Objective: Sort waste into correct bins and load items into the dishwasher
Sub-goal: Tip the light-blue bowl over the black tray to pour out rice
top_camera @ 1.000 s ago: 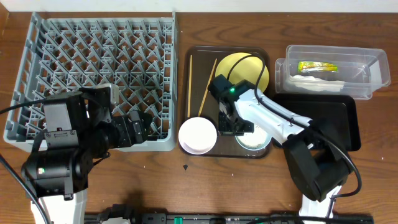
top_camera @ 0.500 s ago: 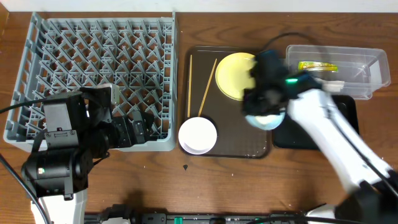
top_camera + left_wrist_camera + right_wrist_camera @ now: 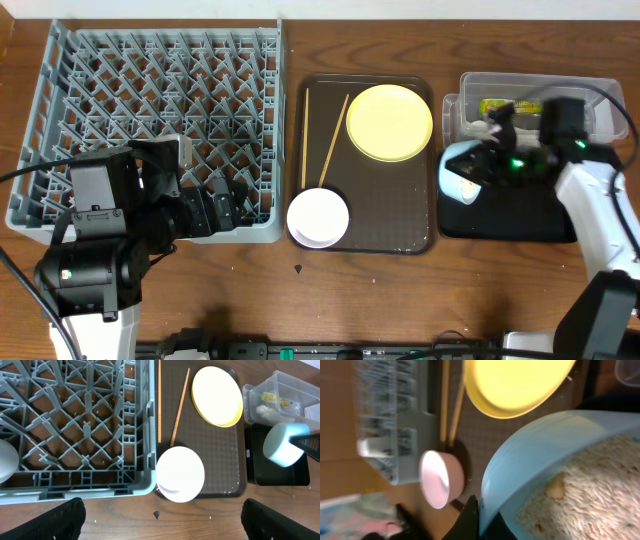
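Note:
I should use my right gripper to put the light blue bowl down on the brown tray (image 3: pixel 401 210) (image 3: pixel 492 467) between the pink bowl and the black tray.
My right gripper (image 3: pixel 487 168) is shut on the rim of the light blue bowl (image 3: pixel 460 172), held tilted over the left end of the black tray (image 3: pixel 545 210). The right wrist view shows the bowl (image 3: pixel 540 455) with rice scraps (image 3: pixel 585 495) inside. The yellow plate (image 3: pixel 389 122), chopsticks (image 3: pixel 333 140) and pink bowl (image 3: pixel 318 217) rest on the brown tray (image 3: pixel 400 235). The clear tub (image 3: pixel 590 120) holds the green-and-yellow wrapper (image 3: pixel 500 106) and the napkin. The grey dish rack (image 3: pixel 150 120) is at the left, with a small white cup (image 3: pixel 6 460) in it. My left gripper (image 3: pixel 160 520) is open above the table near the rack's front.
A small dark speck (image 3: pixel 298 268) lies on the wooden table in front of the brown tray. The rack's front wall (image 3: pixel 75 491) is just ahead of my left fingers.
My right gripper lifted the light blue bowl off the brown tray and carried it right, over the black tray, tilting it. The left arm has not moved.

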Available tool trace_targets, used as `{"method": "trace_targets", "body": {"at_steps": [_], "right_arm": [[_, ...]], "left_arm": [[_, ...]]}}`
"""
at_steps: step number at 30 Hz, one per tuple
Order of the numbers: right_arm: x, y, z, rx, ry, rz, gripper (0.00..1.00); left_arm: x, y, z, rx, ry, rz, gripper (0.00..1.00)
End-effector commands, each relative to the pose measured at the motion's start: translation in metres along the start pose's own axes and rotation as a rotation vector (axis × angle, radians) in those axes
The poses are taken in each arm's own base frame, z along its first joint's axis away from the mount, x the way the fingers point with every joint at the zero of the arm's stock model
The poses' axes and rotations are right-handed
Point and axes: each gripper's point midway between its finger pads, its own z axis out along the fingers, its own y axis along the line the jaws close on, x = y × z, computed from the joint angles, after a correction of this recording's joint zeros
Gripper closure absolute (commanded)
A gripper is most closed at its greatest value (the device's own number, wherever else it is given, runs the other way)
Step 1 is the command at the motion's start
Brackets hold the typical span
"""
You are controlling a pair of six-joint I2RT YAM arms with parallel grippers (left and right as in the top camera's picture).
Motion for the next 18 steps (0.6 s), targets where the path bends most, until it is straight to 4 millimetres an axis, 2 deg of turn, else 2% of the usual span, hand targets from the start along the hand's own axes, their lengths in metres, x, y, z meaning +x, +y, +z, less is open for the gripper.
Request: {"method": "trace_targets", "body": {"at_steps": [1,4,10,18], "right_arm": [[-0.003,0.029,-0.025,-0.326,-0.091,-0.111,0.99],[0.0,0.019,-0.041,-0.394,-0.161,-0.089,0.99],[0.012,-0.004,-0.044,-0.393,-0.208,-0.036,0.99],[0.012,0.001,-0.052,-0.484,-0.258,-0.051,0.99]], "left_arm": [[0.0,-0.003,-0.001,0.008,0.0,0.011,0.0],[0.0,-0.003,-0.001,0.008,0.0,0.011,0.01],[0.0,-0.003,-0.001,0.008,0.0,0.011,0.0],[0.0,-0.003,-0.001,0.008,0.0,0.011,0.01]]}}
